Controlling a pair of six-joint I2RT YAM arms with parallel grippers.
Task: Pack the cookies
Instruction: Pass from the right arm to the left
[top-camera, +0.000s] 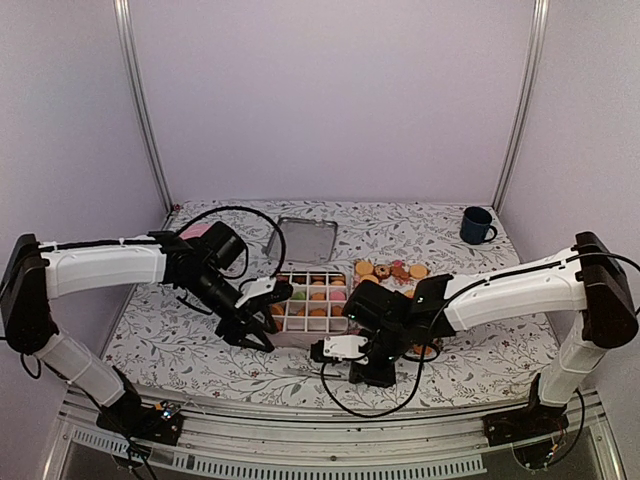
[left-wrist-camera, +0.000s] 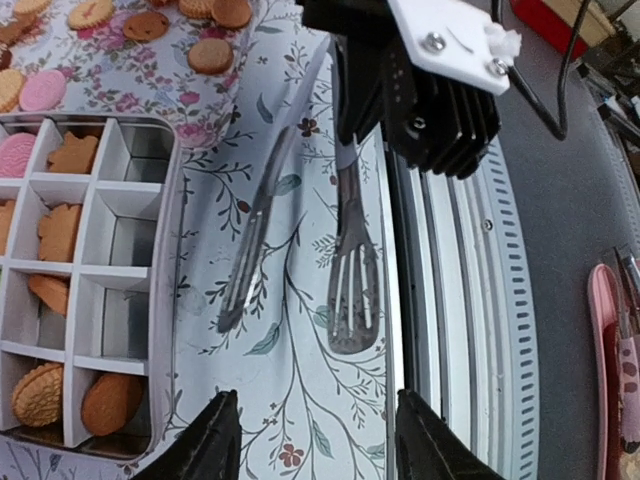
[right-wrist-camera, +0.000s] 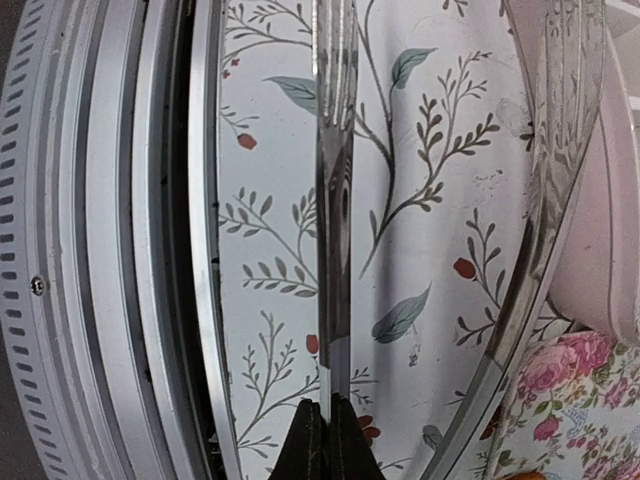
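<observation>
The slotted end (top-camera: 290, 372) (left-wrist-camera: 354, 325) of the metal tongs, on the arm nearer the table's front rail, will be gripped by my left gripper.
Golden and brown cookies (top-camera: 392, 270) lie loose on a rose-patterned sheet right of a tin box (top-camera: 343, 322) with white dividers; more cookies (top-camera: 316, 296) sit in its compartments. In the left wrist view some cookies (left-wrist-camera: 58, 232) fill cells while others (left-wrist-camera: 210, 55) lie beyond the box (left-wrist-camera: 165, 300). My right gripper (top-camera: 345, 372) (right-wrist-camera: 330, 425) is shut on one thin arm of metal tongs (left-wrist-camera: 352, 290) (right-wrist-camera: 333, 200) just above the cloth at the table's front edge. The left gripper (top-camera: 260, 332) (left-wrist-camera: 318, 440) hangs open over bare cloth in front of the box, facing the tongs' slotted tip.
The box's lid (top-camera: 305, 240) lies flat behind the box. A dark blue mug (top-camera: 478, 225) stands at the back right. The table's metal front rail (left-wrist-camera: 450, 330) runs right beside the tongs. Black cables (top-camera: 250, 215) loop over the box area.
</observation>
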